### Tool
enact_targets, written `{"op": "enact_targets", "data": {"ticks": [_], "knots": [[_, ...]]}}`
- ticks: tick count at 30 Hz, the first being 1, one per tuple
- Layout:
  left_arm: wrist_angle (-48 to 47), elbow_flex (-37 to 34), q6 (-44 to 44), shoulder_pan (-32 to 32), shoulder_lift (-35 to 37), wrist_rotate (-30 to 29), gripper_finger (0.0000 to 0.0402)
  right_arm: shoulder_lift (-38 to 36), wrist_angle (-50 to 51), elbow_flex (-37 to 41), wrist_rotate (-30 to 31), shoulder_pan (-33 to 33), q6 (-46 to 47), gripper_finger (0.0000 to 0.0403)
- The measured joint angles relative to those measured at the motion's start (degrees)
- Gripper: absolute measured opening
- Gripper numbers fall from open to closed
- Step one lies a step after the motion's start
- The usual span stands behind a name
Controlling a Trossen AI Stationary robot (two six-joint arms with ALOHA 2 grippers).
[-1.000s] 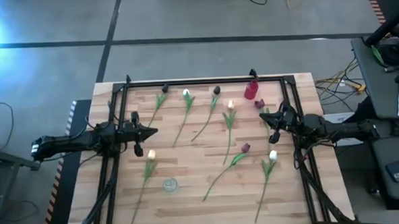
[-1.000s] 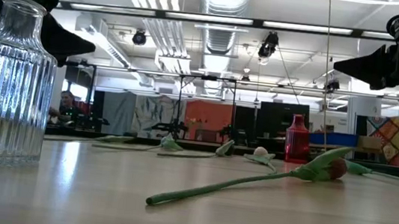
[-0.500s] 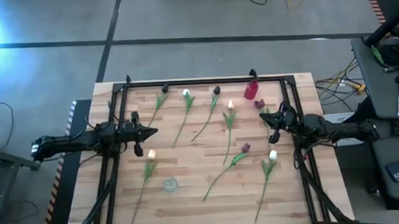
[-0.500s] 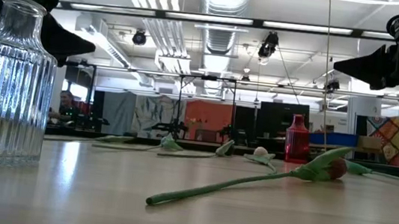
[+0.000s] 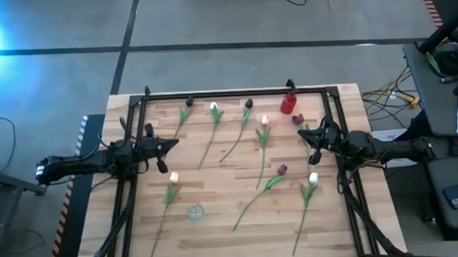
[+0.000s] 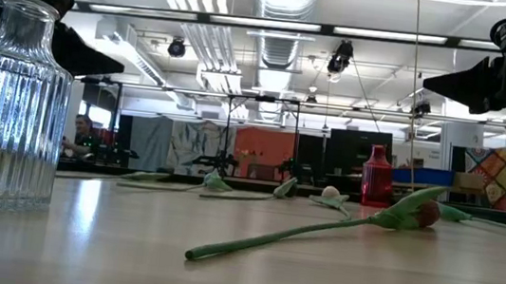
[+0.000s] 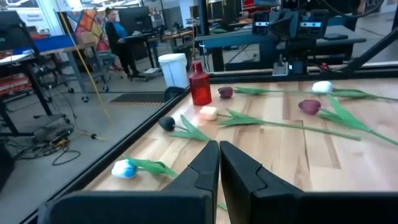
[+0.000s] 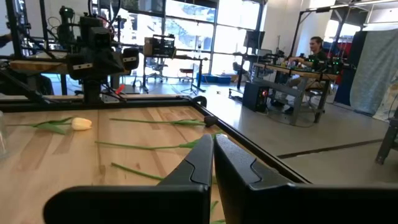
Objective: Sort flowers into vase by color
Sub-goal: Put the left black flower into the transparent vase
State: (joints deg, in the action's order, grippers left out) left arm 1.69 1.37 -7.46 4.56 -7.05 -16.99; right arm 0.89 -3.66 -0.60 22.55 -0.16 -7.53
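Observation:
The robot's left gripper needs to close on the stem [image 5: 185, 112] just under the head of the black flower nearest to it, where the leaves begin.
Several flowers lie flat on the wooden table [image 5: 218, 230], apart from one another. White or peach heads show near the left [image 5: 174, 177], at the far side [image 5: 212, 107], in the middle [image 5: 265, 120] and at the right [image 5: 313, 177]. Dark heads lie at the far side [image 5: 248, 104] and in the middle [image 5: 282, 169]. A clear ribbed glass vase [image 5: 195, 213] stands near the front, and a red vase [image 5: 288, 103] at the far edge. My left gripper [image 7: 219, 165] is shut, level above the left side. My right gripper [image 8: 212, 158] is shut, level above the right side. Neither holds anything.
A black frame [image 5: 235, 93] runs round the table's far and side edges. The maroon flower's stem [image 6: 270, 240] lies slanting across the middle. People sit at desks in the room beyond [image 8: 317, 46], and a white bucket [image 7: 173, 68] stands past the far edge.
My left gripper has rolled about its own line and swung a little toward the far edge, staying shut and in the same place. Nothing on the table has moved.

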Motion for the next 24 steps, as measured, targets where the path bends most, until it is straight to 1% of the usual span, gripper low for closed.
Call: {"op": "enact_targets", "data": {"ticks": [5, 17, 19, 22, 24], "knots": [[0.00, 0.01, -5.29, 0.02, 0.00, -0.07, 0.0000, 0.02, 0.00, 0.00, 0.00, 0.00, 0.00, 0.0009], [0.20, 0.00, -4.85, 0.04, 0.00, -0.18, 0.0000, 0.02, 0.00, 0.01, 0.00, 0.01, 0.00, 0.0009], [0.28, 0.00, -1.88, 0.03, 0.00, -0.08, 0.0000, 0.00, 0.00, 0.00, 0.00, 0.02, 0.00, 0.0009], [0.53, 0.01, 7.66, 0.00, 0.00, -0.04, 0.0000, 0.00, 0.00, 0.00, 0.00, -0.01, 0.00, 0.0009], [1.43, 0.00, 11.63, 0.02, 0.00, -0.06, 0.0000, 0.01, 0.00, 0.02, 0.00, 0.00, 0.00, 0.0009]]}}
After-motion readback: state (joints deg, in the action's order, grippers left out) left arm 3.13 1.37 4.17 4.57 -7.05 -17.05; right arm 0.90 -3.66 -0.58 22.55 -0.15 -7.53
